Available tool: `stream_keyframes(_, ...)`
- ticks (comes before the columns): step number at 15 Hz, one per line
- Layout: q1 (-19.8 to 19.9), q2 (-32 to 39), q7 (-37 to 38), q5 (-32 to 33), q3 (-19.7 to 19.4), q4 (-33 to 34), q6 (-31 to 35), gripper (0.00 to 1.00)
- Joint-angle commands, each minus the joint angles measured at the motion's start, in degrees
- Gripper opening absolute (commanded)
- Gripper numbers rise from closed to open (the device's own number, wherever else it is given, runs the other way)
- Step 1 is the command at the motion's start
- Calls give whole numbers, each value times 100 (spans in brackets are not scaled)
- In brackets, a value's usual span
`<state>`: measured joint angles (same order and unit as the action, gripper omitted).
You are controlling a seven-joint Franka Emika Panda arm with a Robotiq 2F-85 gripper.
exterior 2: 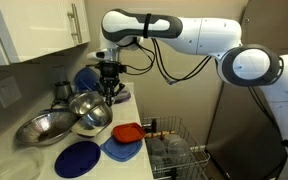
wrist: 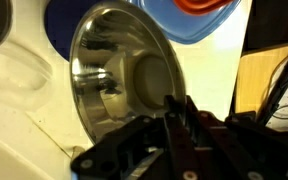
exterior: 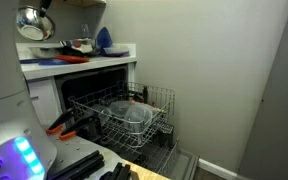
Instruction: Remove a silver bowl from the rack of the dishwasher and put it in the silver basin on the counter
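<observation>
My gripper should release the silver bowl, which hangs tilted above the counter now, inside the silver basin (exterior: 81,45) behind the red-orange flat item on the counter.
My gripper (exterior 2: 108,93) is shut on the rim of the silver bowl (exterior 2: 92,112), which hangs tilted above the white counter (exterior 2: 144,112). The bowl sits just right of the wide silver basin (exterior 2: 42,128) and overlaps its near rim. In the wrist view the fingers (wrist: 174,118) pinch the bowl's edge (wrist: 119,85), with its shiny inside facing the camera. The bowl also shows high at the left in an exterior view (exterior: 32,20). The wire rack (exterior: 136,122) is pulled out of the open dishwasher (exterior: 94,85) and holds a paler dish (exterior: 134,112).
A round blue plate (exterior 2: 77,158) and a red-orange flat item (exterior 2: 127,131) on a blue tray lie on the counter in front of the basin. A blue object (exterior 2: 84,78) stands behind the bowl. Upper cabinets (exterior 2: 44,25) hang over the counter. The rack (exterior 2: 179,150) juts out below.
</observation>
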<state>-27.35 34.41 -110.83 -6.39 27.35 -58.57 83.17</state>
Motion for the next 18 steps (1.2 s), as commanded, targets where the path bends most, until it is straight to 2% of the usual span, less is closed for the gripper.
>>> stream_keyframes(1,-404,28,-52,915,-321,560,-98,4)
stream_keyframes(4,-618,21,-6,1606,-542,735,116,4)
stream_keyframes(10,-456,-30,55,1508,-548,755,872,4)
stream_keyframes(18,-652,-218,609,2344,-1044,452,1675,4)
